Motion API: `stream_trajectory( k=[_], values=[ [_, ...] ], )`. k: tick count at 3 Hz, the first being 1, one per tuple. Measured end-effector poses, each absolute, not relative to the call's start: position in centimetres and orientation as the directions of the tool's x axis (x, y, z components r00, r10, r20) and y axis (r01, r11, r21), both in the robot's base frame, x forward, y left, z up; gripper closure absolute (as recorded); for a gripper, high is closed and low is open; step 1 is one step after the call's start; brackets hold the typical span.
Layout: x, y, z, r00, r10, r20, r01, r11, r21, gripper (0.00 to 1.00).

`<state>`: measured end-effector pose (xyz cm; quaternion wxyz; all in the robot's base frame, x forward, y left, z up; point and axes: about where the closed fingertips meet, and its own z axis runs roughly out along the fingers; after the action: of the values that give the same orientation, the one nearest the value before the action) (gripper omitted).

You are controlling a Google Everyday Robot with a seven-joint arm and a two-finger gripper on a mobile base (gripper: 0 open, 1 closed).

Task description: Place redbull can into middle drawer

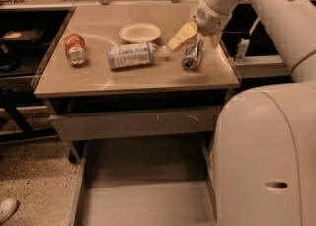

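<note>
The middle of the redbull can [193, 54], between its far end and its silver end, should be gripped by my gripper next.
The redbull can [192, 55] lies on its side at the right of the tan cabinet top [98, 79], its silver end facing me. My gripper [195, 42] is open just above the can's far end. One yellowish finger [179, 36] slants down to the can's left and the other shows at its right. The gripper holds nothing. The middle drawer [148, 205] is pulled out low in front of the cabinet, a grey tray with a bare floor.
A white-labelled plastic bottle [132, 55] lies left of the can, an orange-red soda can [75, 49] lies further left, and a white bowl [140, 32] sits behind. The drawer front with scratch marks [133, 122] is closed. My white arm [266, 156] fills the right foreground.
</note>
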<state>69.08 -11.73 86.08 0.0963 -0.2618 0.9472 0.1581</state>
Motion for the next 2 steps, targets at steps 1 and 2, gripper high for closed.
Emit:
stream_trajectory(
  k=[1, 2],
  values=[
    [70.01, -10.69, 84.93, -0.843, -0.474, -0.255, -0.532, 0.807, 0.257, 0.0],
    [70.57, -10.37, 85.11, -0.831, -0.484, -0.275, -0.547, 0.801, 0.243, 0.0]
  ],
)
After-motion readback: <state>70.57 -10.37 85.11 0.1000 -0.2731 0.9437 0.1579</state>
